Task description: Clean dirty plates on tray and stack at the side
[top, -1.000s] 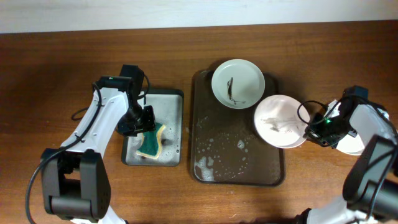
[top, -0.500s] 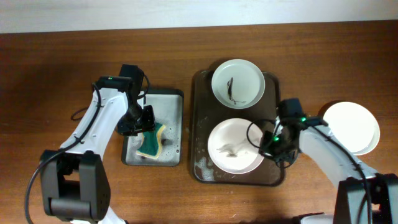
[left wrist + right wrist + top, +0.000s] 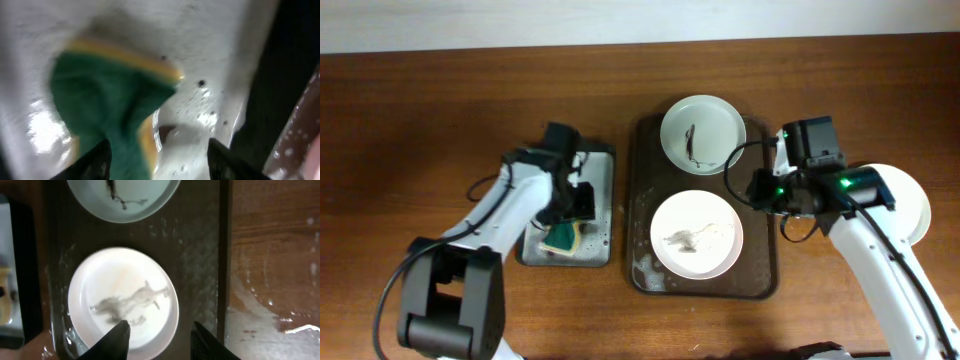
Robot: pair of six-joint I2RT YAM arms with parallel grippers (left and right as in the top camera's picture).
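Observation:
My right gripper needs to close on the near plate's rim (image 3: 742, 237) (image 3: 177, 308), on the plate's side away from the grey basin, to steady that plate for scrubbing.
The dark brown tray (image 3: 642, 200) holds two white plates. The far plate (image 3: 703, 134) has a dark smear. The near plate (image 3: 697, 235) carries a grey smear and also shows in the right wrist view (image 3: 125, 285). A third plate (image 3: 905, 205) lies on the table at the right, partly under my right arm. My right gripper (image 3: 758, 190) hangs open over the near plate's right rim (image 3: 160, 340), holding nothing. My left gripper (image 3: 578, 205) stands open over the green and yellow sponge (image 3: 110, 105), which lies by the left finger.
The sponge (image 3: 563, 237) lies in a wet grey basin (image 3: 598, 165) left of the tray. Soapy water spots the tray floor (image 3: 200, 280). The wood table right of the tray (image 3: 270, 280) is wet. The far plate (image 3: 125, 200) sits just beyond the near one.
My right gripper carried the smeared plate from the table's right onto the tray's near half, opened and drew back. My left gripper shifted right over the basin and widened.

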